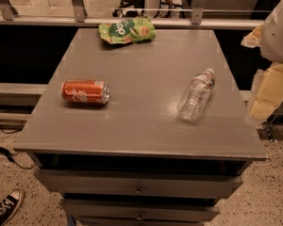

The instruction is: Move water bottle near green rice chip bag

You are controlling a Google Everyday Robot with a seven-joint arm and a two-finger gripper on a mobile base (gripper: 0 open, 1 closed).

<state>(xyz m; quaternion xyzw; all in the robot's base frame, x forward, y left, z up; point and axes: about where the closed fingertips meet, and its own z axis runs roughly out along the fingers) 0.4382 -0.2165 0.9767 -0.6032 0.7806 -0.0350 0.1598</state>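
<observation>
The far end of the water bottle, with the cap [205, 78], is the place my gripper needs to go to next and close on.
The water bottle [196, 94] lies on its side on the right part of the grey table top [141, 74], cap pointing to the far right. The green rice chip bag [127, 31] lies flat at the table's far edge, left of centre. My gripper [263, 105] hangs at the right edge of the view, beyond the table's right side and to the right of the bottle, apart from it.
An orange soda can [85, 92] lies on its side on the left part of the table. Drawers [139, 188] sit below the front edge. A railing [132, 20] runs behind the table. A shoe [4, 207] shows at bottom left.
</observation>
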